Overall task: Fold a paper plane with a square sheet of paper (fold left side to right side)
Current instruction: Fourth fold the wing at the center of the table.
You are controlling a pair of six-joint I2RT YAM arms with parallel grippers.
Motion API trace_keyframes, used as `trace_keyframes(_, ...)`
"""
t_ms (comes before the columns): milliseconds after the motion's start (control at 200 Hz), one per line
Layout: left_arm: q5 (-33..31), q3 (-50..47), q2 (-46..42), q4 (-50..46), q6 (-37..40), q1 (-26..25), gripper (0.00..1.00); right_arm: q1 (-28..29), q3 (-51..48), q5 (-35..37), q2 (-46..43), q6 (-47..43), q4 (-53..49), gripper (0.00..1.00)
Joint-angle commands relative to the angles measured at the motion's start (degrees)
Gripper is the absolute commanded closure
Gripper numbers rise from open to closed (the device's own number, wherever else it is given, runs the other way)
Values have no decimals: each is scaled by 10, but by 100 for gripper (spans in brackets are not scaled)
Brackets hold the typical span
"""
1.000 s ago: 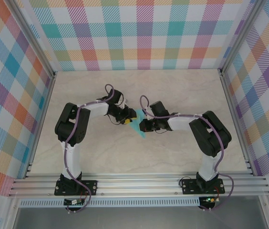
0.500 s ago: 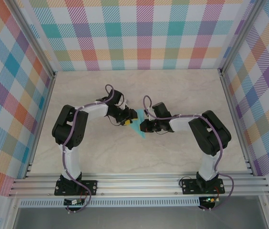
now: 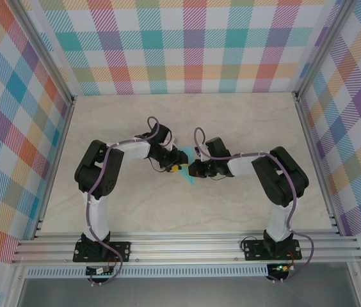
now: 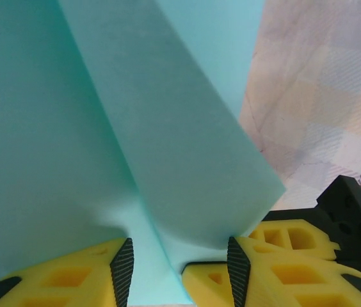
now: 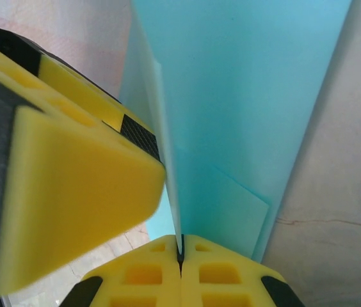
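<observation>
The wing's far corner stands free while my right gripper pinches the near end of the raised wing, so next I open, back off and take the wing's free edge (image 5: 159,65) farther out.
The turquoise paper plane (image 3: 190,178) sits at mid-table between both grippers, a narrow folded dart. My right gripper (image 3: 192,170) is shut on its lower crease. In the right wrist view the pads (image 5: 180,246) pinch the thin upright fold of the paper plane (image 5: 244,96). My left gripper (image 3: 178,165) is right beside it. In the left wrist view its jaws (image 4: 180,272) stand apart, with a raised wing of the paper plane (image 4: 136,128) between them. The edge of that wing touches the right pad (image 4: 238,268).
A pale marble tabletop (image 3: 136,204) is walled by checked panels (image 3: 187,38) with aluminium rails at the near edge (image 3: 187,246). The left gripper's yellow finger (image 5: 72,179) crowds close against the right gripper's fingers.
My left gripper has slid right, closer to the right gripper and over the paper. The right gripper has kept its pinch and barely moved.
</observation>
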Motion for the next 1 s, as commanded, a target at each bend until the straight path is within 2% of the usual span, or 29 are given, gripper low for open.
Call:
trace_keyframes(0, -9, 11, 13, -8, -2, -5, 57, -7, -11, -14, 11, 9, 20, 98)
trace_keyframes(210, -19, 14, 20, -13, -3, -5, 57, -8, -9, -17, 15, 11, 19, 98)
trace_keyframes(375, -35, 16, 25, -28, 1, -5, 61, -8, -8, -21, 15, 11, 20, 96)
trace_keyframes(680, -50, 17, 36, -38, -1, -5, 62, -8, -9, -30, 4, 10, 28, 86)
trace_keyframes(995, -53, 19, 36, -42, -1, -5, 62, -10, -13, -36, -6, 8, 35, 83)
